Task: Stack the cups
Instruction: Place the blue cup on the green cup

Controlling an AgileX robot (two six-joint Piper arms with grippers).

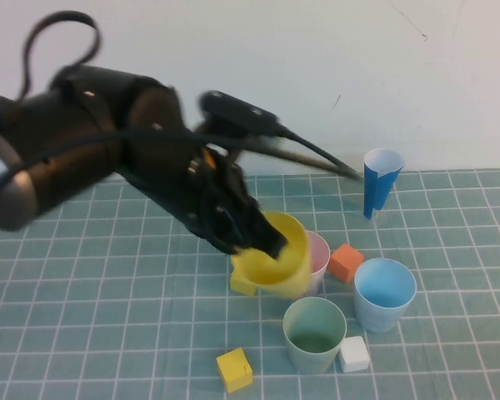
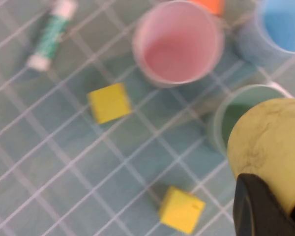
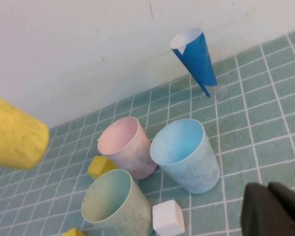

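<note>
My left gripper is going to release the yellow cup inside the green cup (image 1: 315, 325) (image 2: 244, 117), beside the white block.
My left gripper (image 1: 262, 242) is shut on the yellow cup (image 1: 275, 254) and holds it tilted in the air, just left of the pink cup (image 1: 318, 254). In the left wrist view one dark finger (image 2: 258, 206) presses the yellow cup (image 2: 268, 142) above the green cup (image 2: 231, 115). The green cup (image 1: 314, 333) and light blue cup (image 1: 384, 292) stand upright near the front. All three standing cups are empty and apart. My right gripper (image 3: 275, 209) is shut and empty, high over the mat beside the light blue cup (image 3: 184, 152); it does not show in the high view.
A dark-blue paper cone (image 1: 379, 179) stands at the back right by the wall. An orange block (image 1: 345, 262), a white block (image 1: 354, 354) and two yellow blocks (image 1: 234, 369) (image 1: 243, 286) lie among the cups. A green-and-white tube (image 2: 51, 37) lies on the mat.
</note>
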